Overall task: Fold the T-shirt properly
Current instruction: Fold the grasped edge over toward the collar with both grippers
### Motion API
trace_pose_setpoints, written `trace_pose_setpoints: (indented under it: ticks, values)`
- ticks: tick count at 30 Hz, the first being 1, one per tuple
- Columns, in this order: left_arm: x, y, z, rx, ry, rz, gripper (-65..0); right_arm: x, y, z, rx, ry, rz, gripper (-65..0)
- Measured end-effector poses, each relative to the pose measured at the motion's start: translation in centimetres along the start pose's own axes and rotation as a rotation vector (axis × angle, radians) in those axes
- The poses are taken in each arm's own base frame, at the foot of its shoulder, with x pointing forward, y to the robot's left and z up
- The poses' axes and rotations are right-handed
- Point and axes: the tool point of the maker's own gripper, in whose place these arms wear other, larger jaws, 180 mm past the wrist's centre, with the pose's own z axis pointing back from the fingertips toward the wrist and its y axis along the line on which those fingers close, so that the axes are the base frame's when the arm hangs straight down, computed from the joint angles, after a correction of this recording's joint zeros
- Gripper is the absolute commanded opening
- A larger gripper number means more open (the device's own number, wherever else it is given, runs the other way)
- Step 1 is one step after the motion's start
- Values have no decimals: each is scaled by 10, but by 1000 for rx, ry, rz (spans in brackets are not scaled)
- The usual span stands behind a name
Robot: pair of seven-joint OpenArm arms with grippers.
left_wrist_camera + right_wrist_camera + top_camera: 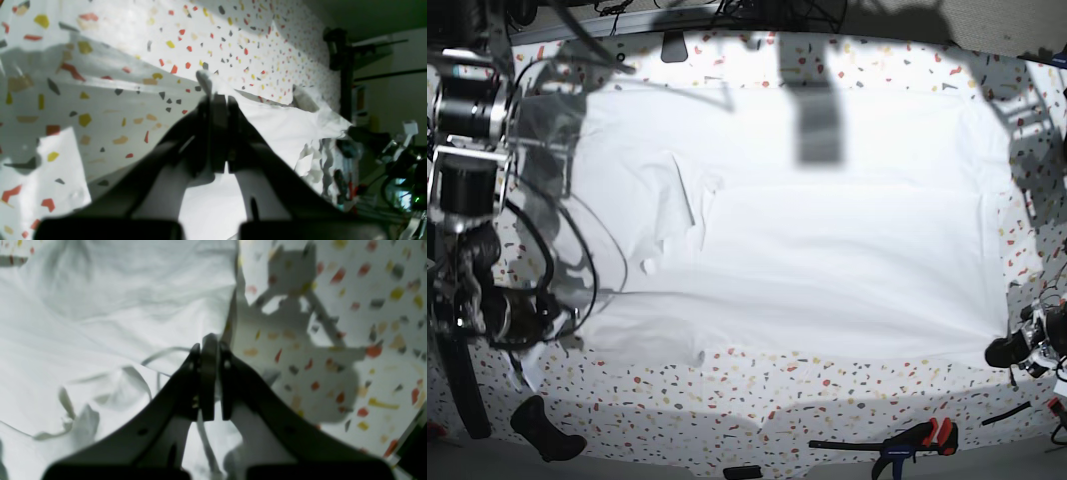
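I need to use my left gripper to lay the pinched corner down on the T-shirt point(980, 205) next to the outer end of its long crease.
The white T-shirt point(827, 250) lies spread wide across the speckled table point(827, 395), with wrinkles and a folded flap at its left part. In the left wrist view my left gripper point(218, 100) is shut on a pinch of the T-shirt point(283, 126), and a small white tip sticks out past the fingertips. In the base view it sits at the shirt's near right corner point(1005, 352). My right gripper point(209, 340) is shut at the T-shirt's point(100, 306) edge, with cloth running between the fingers. In the base view it is at the shirt's near left corner point(547, 335).
A black clamp with red handles point(917, 440) lies at the table's front edge. A black object point(547, 430) lies at the front left. Cables loop around the right arm point(467, 200) at the left. Dark stands and gear show beyond the table point(347, 66).
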Motion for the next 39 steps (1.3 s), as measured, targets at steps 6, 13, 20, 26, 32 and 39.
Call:
trace_pose_setpoints:
  ticks: [6, 13, 20, 26, 32, 39]
  values:
    - [-8, 3, -1, 38, -18, -129, -650, -4, -5, 30, -51, -109, -16, -650]
    - [-51, -15, -2, 33, 43, -354, -650, -36, 1, 51, -53, -119, -38, -650]
    - [-67, -22, 15, 118, 67, -479, -650, -59, 14, 75, -94, -123, 23, -650]
    - [-89, -21, 37, 128, 66, -497, -650, -80, 4, 104, -168, -134, 8, -650]
    - [-136, 2, 43, 152, 157, -447, -650, -110, 14, 102, -128, -88, -28, -650]
    - [-165, 27, 50, 229, 213, -462, -650, -131, 32, 91, -90, -40, -72, -650]
